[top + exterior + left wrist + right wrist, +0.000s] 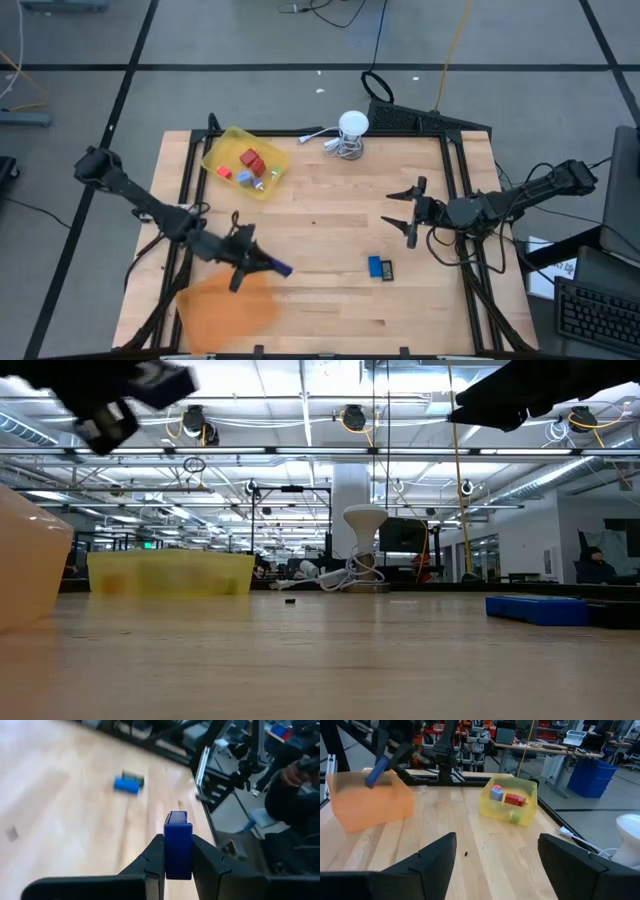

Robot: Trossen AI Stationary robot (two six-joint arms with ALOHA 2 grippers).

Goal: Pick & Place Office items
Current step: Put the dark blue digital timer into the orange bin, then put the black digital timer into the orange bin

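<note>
My left gripper will put the small blue block down inside the orange tray, just off its center point(244, 301) toward the middle of the table.
A small blue block point(178, 832) hangs in the air, with my left gripper point(272, 266) shut on it. It is just off the far right corner of the orange tray point(228, 308), which lies at the table's near left. Another blue piece point(377, 266) and a dark piece point(388, 272) lie flat on the wood at mid-right. The yellow tray point(215, 158) at the far left holds red, blue and green pieces point(251, 161). My right gripper point(392, 210) stands open above the table's right half with nothing between its fingers. My left gripper pinches the blue block's two broad side faces point(176, 862) between its two fingers. The block's far end point(178, 817) sticks out past the fingertips. The fingers point nearly level, a little downward, toward the table's right. The block is lifted clear of table and tray.
A white round object point(353, 124) with a coiled cable stands at the far edge. Bare wood lies between the two trays and in the table's middle. Black frame rails point(462, 190) run along the table's sides. A person sits beyond the near edge.
</note>
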